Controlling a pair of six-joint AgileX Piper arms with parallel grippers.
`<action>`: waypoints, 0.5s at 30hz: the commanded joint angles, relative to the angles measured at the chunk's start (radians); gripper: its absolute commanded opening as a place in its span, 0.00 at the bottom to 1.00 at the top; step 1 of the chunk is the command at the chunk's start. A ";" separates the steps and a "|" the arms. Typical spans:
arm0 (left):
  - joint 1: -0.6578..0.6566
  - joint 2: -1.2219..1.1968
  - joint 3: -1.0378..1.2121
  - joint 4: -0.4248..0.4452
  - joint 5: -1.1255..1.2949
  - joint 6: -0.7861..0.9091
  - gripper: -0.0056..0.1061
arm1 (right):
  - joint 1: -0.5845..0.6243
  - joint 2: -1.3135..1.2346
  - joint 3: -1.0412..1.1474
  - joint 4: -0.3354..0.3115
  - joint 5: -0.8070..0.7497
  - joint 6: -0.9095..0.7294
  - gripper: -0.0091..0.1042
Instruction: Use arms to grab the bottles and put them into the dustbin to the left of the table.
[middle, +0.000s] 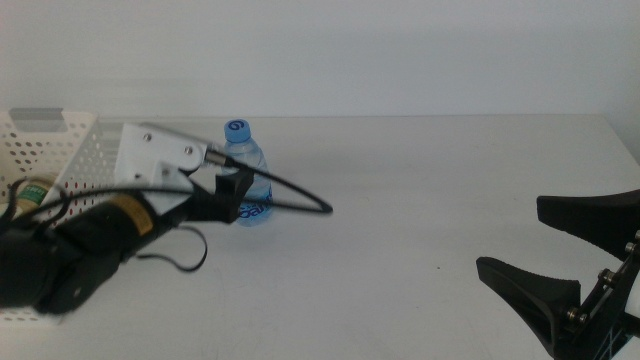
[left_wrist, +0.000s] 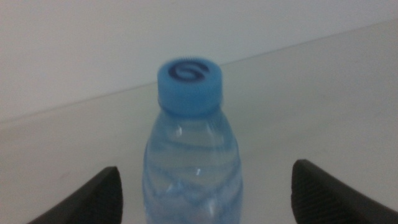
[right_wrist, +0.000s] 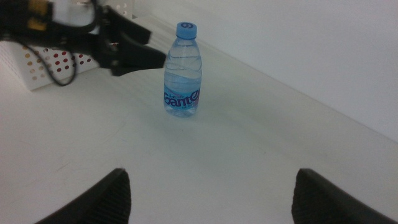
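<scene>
Next, I close my left gripper on the water bottle's upper part (middle: 248, 157) (left_wrist: 192, 144), under the blue cap.
A clear water bottle (middle: 247, 165) with a blue cap and blue label stands upright on the white table (middle: 420, 180), left of centre. My left gripper (middle: 238, 192) reaches in from the left and is open, the bottle (left_wrist: 191, 155) just ahead of its jaws. The white perforated basket (middle: 60, 150) stands at the table's left edge. A bottle with a green neck band (middle: 30, 193) lies inside it. My right gripper (middle: 545, 250) waits open at the lower right, far from the water bottle (right_wrist: 181, 78), with nothing between its jaws.
A black cable (middle: 300, 195) loops from the left wrist's white bracket (middle: 155, 155) past the bottle's right side. Something red shows through the basket's holes (right_wrist: 59, 59) in the right wrist view. A pale wall rises behind the table's far edge.
</scene>
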 joint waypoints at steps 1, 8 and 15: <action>0.023 0.010 -0.080 0.077 -0.088 -0.087 0.83 | -0.001 -0.003 -0.029 -0.008 -0.078 -0.015 0.68; 0.039 0.124 -0.227 0.157 -0.102 -0.148 0.83 | -0.001 -0.003 -0.029 -0.008 -0.078 -0.015 0.68; 0.039 0.224 -0.306 0.160 -0.131 -0.160 0.83 | -0.001 -0.003 -0.029 -0.008 -0.078 -0.015 0.68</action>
